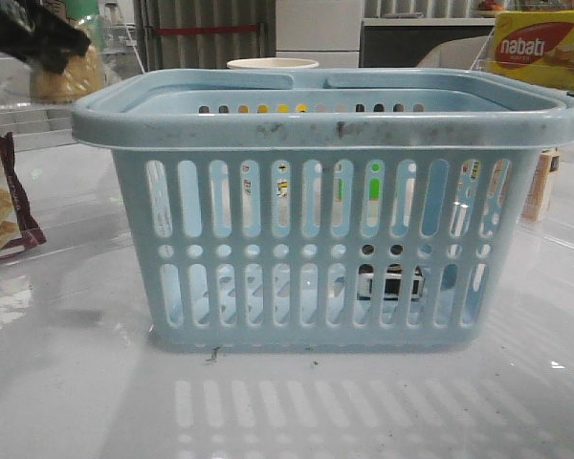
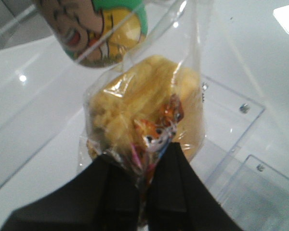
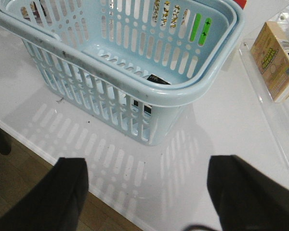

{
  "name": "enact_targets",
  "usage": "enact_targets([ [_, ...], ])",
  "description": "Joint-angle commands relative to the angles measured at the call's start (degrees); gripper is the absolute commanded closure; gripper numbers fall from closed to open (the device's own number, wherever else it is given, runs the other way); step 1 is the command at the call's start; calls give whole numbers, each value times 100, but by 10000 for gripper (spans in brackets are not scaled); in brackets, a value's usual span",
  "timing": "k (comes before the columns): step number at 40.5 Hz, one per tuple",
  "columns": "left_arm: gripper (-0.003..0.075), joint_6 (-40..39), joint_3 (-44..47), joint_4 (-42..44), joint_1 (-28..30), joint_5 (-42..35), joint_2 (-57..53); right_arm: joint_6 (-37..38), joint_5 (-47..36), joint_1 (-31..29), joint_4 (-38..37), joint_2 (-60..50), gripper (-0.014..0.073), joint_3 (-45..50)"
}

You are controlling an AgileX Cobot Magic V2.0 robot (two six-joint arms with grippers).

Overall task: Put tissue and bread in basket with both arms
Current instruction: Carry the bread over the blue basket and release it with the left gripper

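The bread, now held high beside the basket, is to go inside the light-blue basket. My left gripper will let it go from high over the basket's bottom, so that it drops in beside the tissue (image 1: 296, 275).
The light-blue basket (image 1: 335, 124) stands mid-table and also shows in the right wrist view (image 3: 192, 89). The tissue (image 1: 392, 283), whitish with black markings, lies on the basket floor and shows through the slots; in the right wrist view a corner of it (image 3: 158, 79) shows inside. My left gripper (image 1: 40, 40) is high at the far left, left of the basket, shut on the clear bag of the golden-brown bread (image 1: 67, 75). In the left wrist view the gripper (image 2: 143, 178) pinches the bag's neck and the bread (image 2: 135, 103) hangs below. My right gripper (image 3: 149, 192) is open and empty, above the table's front edge, apart from the basket.
A maroon-edged cracker packet (image 1: 2, 206) lies at the left. A yellow nabati box (image 1: 540, 48) is at the back right, and a tan carton (image 1: 540, 186) stands right of the basket on a clear acrylic tray (image 3: 274, 130). A cartoon-printed cup (image 2: 101, 29) is near the bread.
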Motion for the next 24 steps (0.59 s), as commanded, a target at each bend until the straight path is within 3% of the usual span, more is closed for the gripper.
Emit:
enact_targets([
  [1,629,-21,-211,-26,-216,-79,-857,-16,-384,-2,-77,26,-18,-148],
  [13,629,-21,-211,-38,-1326,1828,-2059,-16,-384,-2,-77,26,-18,-148],
  [24,629,-21,-200,-38,-2568,2305,-1833,-16,-384,-2,-77,26,-18,-148],
])
